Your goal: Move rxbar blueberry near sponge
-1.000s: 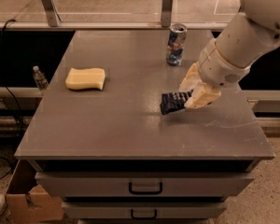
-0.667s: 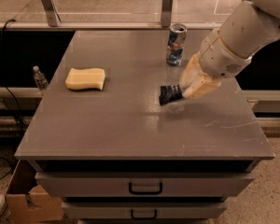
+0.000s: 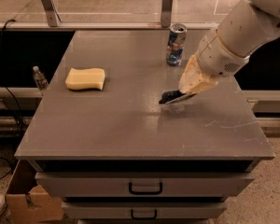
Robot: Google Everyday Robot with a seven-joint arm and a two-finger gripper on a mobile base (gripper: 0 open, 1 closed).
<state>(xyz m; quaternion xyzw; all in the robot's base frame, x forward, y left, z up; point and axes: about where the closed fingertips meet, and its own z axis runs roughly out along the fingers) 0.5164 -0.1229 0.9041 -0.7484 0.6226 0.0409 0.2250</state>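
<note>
I will release the rxbar blueberry against the sponge's edge (image 3: 102,79), drink can side. The rxbar hangs just above the grey table top.
The rxbar blueberry (image 3: 171,97), a small flat dark navy wrapper, is held at one end by my gripper (image 3: 186,91) and hangs just above the grey table top (image 3: 130,125), right of centre. The gripper's cream-coloured fingers (image 3: 195,80) are shut on the bar. The white arm comes in from the upper right. The sponge (image 3: 85,79), a pale yellow block with wavy edges, lies on the left part of the table, well to the left of the bar.
A blue-and-silver drink can (image 3: 175,45) stands upright at the back, just behind the gripper. Drawers (image 3: 144,186) sit under the table. A small bottle (image 3: 38,78) and a cardboard box (image 3: 28,204) are off the table's left side.
The gripper has lifted the bar off the table and carried it slightly left and toward the back. The sponge and can have not moved.
</note>
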